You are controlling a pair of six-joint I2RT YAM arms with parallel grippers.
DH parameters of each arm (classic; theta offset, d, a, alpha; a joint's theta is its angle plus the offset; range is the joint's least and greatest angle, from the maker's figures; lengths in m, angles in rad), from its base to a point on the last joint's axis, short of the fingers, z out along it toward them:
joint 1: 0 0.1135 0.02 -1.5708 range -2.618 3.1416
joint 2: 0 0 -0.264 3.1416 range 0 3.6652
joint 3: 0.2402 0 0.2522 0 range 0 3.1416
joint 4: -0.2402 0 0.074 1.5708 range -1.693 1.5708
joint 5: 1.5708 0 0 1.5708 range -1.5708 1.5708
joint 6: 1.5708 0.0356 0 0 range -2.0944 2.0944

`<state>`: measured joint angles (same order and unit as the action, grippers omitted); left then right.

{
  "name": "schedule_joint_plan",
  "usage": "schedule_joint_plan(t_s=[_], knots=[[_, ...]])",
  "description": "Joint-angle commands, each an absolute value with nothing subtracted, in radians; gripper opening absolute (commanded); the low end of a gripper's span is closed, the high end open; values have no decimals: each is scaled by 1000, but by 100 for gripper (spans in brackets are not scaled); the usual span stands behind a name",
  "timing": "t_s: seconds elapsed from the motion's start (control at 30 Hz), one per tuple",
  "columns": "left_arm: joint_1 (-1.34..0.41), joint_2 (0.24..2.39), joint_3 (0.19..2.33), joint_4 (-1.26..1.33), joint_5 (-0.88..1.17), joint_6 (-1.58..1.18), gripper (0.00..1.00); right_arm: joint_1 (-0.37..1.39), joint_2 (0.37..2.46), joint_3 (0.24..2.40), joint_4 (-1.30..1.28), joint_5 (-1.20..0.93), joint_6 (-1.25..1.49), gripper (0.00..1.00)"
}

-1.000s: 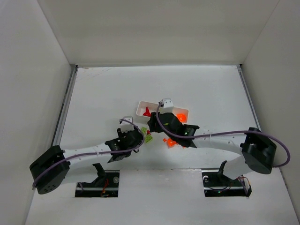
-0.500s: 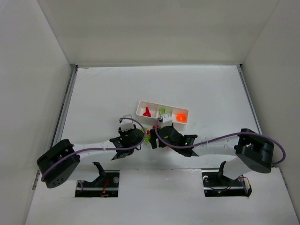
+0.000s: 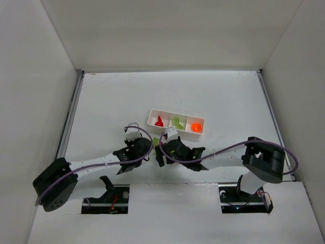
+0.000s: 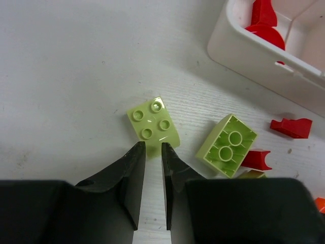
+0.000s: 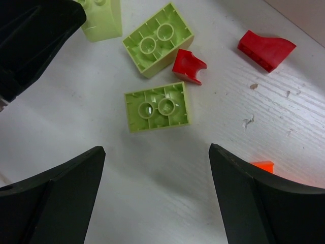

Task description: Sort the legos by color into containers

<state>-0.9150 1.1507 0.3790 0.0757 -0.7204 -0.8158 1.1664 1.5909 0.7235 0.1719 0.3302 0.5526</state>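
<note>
My left fingers are nearly shut at the studs-up lime brick's near edge; I will open them wider and grip that brick's sides (image 4: 170,121).
The white tray (image 3: 150,121) holds a red brick (image 3: 159,122) in its left compartment, lime ones (image 3: 177,122) in the middle and an orange one (image 3: 195,127) on the right. My left gripper (image 4: 151,147) is shut to a narrow slit with nothing in it, tips at the edge of a studs-up lime brick (image 4: 154,123). An upturned lime brick (image 4: 227,145) and red pieces (image 4: 291,127) lie to its right. My right gripper (image 5: 156,152) is wide open, low over the table, just short of an upturned lime brick (image 5: 157,107).
In the right wrist view another upturned lime brick (image 5: 157,39), two red pieces (image 5: 189,66) (image 5: 266,48) and an orange bit (image 5: 263,165) lie loose. The left gripper's dark body (image 5: 35,40) crowds the upper left. The tray corner (image 4: 238,48) is close on the left gripper's right.
My right arm has drawn back from over the tray to the loose pile near the left gripper, leaving lime bricks in the middle compartment. The left gripper shifted only slightly.
</note>
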Motion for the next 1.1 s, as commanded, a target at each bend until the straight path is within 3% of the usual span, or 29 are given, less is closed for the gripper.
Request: schedule_joint_plan(t_s=[0.0, 0.07, 0.13, 0.2, 0.43, 0.8, 1.07], knots=[[-915, 1105, 364, 58, -753, -802, 20, 1173, 1618, 781, 201, 330, 534, 90], [-906, 1101, 364, 55, -744, -799, 33, 1173, 1628, 791, 187, 339, 535, 90], [-907, 1104, 370, 64, -738, -784, 53, 1173, 1629, 798, 175, 351, 532, 91], [-906, 1123, 379, 71, -736, -772, 61, 1173, 1632, 796, 173, 360, 531, 92], [-883, 1268, 451, 116, -735, -735, 61, 1173, 1664, 816, 173, 357, 526, 92], [-814, 1313, 422, 210, -736, -727, 39, 1173, 1689, 828, 175, 368, 535, 88], [-824, 1289, 407, 225, -733, -738, 63, 1173, 1663, 828, 163, 393, 531, 88]])
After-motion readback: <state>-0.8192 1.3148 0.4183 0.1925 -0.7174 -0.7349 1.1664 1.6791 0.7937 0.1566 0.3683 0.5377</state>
